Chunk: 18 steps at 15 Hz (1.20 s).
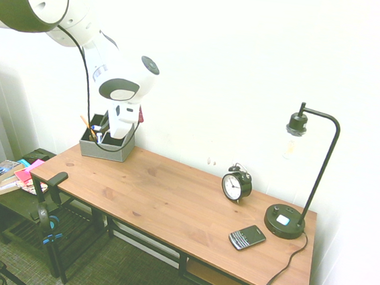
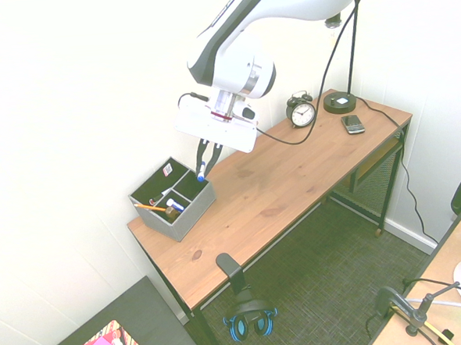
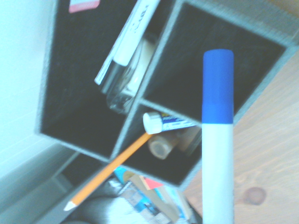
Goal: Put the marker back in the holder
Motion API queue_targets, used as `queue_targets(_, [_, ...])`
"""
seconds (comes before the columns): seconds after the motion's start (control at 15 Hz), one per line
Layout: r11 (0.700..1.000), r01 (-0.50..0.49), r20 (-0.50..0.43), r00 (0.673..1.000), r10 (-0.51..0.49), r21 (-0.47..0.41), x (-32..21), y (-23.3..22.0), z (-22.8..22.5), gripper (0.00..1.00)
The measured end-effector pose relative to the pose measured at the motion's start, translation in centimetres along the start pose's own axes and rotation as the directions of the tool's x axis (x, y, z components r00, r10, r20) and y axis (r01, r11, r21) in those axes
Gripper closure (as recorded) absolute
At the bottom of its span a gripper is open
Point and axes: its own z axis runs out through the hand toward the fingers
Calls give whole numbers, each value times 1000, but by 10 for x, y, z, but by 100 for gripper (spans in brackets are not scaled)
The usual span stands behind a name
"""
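Note:
The marker, now hanging just above the holder, will be released by my gripper in the holder's empty compartment (image 2: 189,192) (image 3: 189,95), next to the one with the white-capped tube.
My gripper (image 2: 205,160) is shut on the marker (image 2: 201,173), which hangs blue cap down just above the holder's right-hand compartment. The holder (image 2: 188,214) is a grey box with dark compartments at the left end of the wooden desk, near the wall. In the wrist view the marker (image 3: 217,140) rises white with its blue cap over an empty compartment of the holder (image 3: 161,60). An orange pencil (image 3: 112,168) and a small white-capped tube (image 3: 163,122) lie in the neighbouring compartment. In the first exterior view the arm's hand holds the marker above the holder (image 1: 105,151).
An alarm clock (image 1: 236,184), a black phone (image 1: 247,237) and a black desk lamp (image 1: 286,222) stand at the desk's other end. Books (image 1: 2,175) lie on a low shelf beside the desk. Headphones (image 2: 250,324) hang at its front edge.

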Motion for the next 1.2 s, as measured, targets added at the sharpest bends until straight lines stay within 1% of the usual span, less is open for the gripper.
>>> queue_targets(0.13, [999,-21,52,998,19,26,7,0,7,100])
queue_targets(0.33, [998,-54,90,995,51,33,30,4,26,100])
queue_targets(0.53, [998,-54,119,992,50,36,51,3,50,100])
queue_targets(0.6, [998,-40,133,991,33,46,55,0,56,0])
queue_targets(0.73, [996,11,160,987,-26,92,55,-11,59,0])
queue_targets(0.8, [994,22,165,985,-39,105,55,-14,59,0])
queue_targets(1.2, [993,26,152,988,-42,111,61,-18,59,0])
